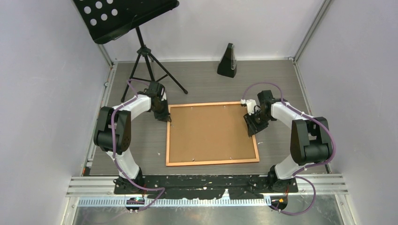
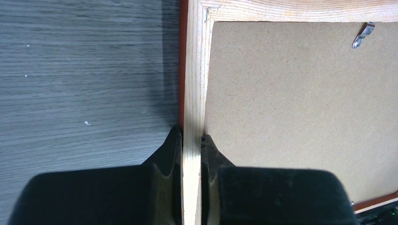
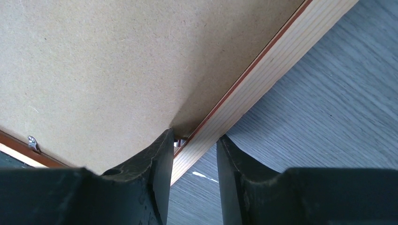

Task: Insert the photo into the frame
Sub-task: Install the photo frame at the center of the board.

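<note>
Next, my right gripper opens, straightens and pinches farther along the frame's side (image 3: 228, 111), because the frame's side slants through its fingers beside the metal clip.
The copper-orange frame (image 1: 212, 162) lies back-up in the middle of the table, with the brown backing board (image 1: 211, 131) set into it. The photo is hidden. My left gripper (image 1: 164, 115) is shut on the frame's left rail (image 2: 193, 84) near the far corner, both fingers pressed against the pale wood. My right gripper (image 1: 253, 125) straddles the right rail (image 3: 277, 70). Its jaws are parted around the wood at a slant: one finger is over the backing board (image 3: 117, 70) and the other stands against the rail above bare table. A metal clip (image 2: 363, 35) shows on the board.
A black music stand (image 1: 126, 18) on a tripod (image 1: 148, 65) stands at the back left, close to my left arm. A dark metronome (image 1: 227, 61) sits at the back centre. Grey walls close in both sides of the wood-grain table (image 1: 281, 84).
</note>
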Robot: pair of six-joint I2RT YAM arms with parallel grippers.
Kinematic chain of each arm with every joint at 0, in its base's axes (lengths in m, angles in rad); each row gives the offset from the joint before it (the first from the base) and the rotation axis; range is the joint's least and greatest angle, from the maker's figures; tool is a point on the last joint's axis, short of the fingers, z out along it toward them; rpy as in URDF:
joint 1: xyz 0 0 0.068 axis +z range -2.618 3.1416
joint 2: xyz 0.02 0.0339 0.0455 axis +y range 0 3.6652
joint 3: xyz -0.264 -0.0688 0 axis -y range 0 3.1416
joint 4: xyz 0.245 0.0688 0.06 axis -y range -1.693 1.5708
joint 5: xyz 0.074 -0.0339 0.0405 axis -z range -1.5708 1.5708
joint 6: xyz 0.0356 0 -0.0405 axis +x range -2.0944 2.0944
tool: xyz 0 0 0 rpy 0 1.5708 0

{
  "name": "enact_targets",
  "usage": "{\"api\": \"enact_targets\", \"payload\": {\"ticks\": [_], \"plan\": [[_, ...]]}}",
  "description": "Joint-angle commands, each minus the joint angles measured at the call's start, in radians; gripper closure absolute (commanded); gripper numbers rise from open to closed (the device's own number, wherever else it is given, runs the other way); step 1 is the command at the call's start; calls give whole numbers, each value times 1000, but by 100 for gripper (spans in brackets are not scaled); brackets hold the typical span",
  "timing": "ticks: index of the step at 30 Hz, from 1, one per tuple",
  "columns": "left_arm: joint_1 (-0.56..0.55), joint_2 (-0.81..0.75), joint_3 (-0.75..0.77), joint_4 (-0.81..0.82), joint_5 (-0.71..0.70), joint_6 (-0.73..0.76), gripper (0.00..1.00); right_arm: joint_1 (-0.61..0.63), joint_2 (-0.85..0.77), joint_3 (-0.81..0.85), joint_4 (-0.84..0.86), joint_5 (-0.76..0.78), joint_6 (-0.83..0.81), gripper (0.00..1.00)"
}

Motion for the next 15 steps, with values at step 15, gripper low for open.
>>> {"api": "enact_targets", "payload": {"ticks": [15], "plan": [[14,0,-21,17,-11,-27,100,-26,36,39,55,114,-16,38]]}}
